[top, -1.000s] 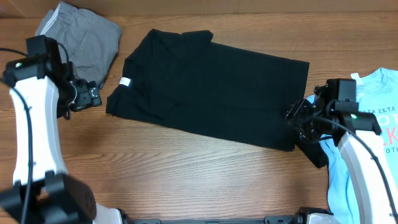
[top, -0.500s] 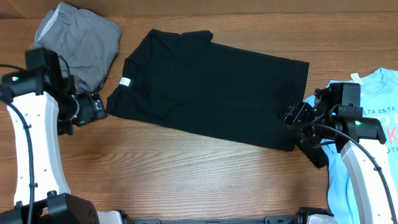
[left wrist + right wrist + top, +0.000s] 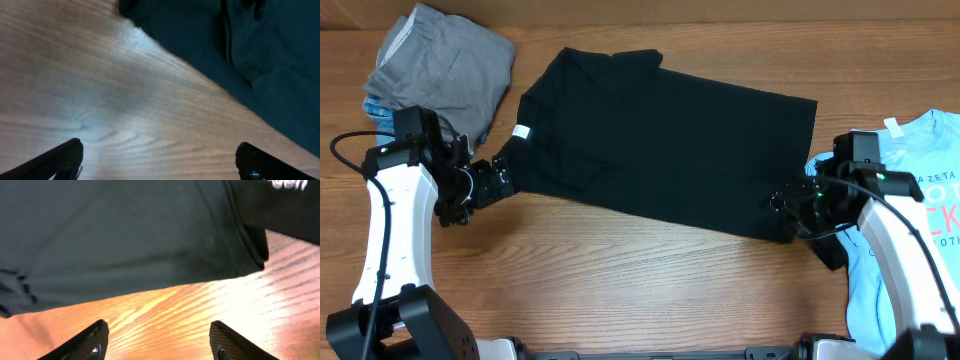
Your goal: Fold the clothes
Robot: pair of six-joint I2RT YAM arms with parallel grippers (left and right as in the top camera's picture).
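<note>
The black T-shirt's near edge slants toward its neck tag, so next my left gripper pulls the T-shirt's corner (image 3: 523, 178) by that tag closer.
A black T-shirt (image 3: 660, 140) lies spread flat mid-table, its white neck tag (image 3: 521, 131) near the left edge. My left gripper (image 3: 496, 181) hovers above the table at the shirt's lower left corner. In the left wrist view it (image 3: 160, 162) is open over bare wood, with the shirt's edge (image 3: 240, 45) ahead to the right. My right gripper (image 3: 786, 200) is at the shirt's lower right corner. It (image 3: 157, 342) is open and empty above the wood, just short of the hem (image 3: 125, 240).
A grey garment (image 3: 450, 65) is bunched at the back left, with a blue piece (image 3: 376, 104) under its edge. A light-blue printed tee (image 3: 915, 210) lies at the right under my right arm. Dark cloth with white print (image 3: 285, 200) overlaps the black shirt's right corner.
My left arm has swung right and down to the shirt's left corner while its jaws widened. My right gripper has shifted slightly left toward the hem and opened further.
</note>
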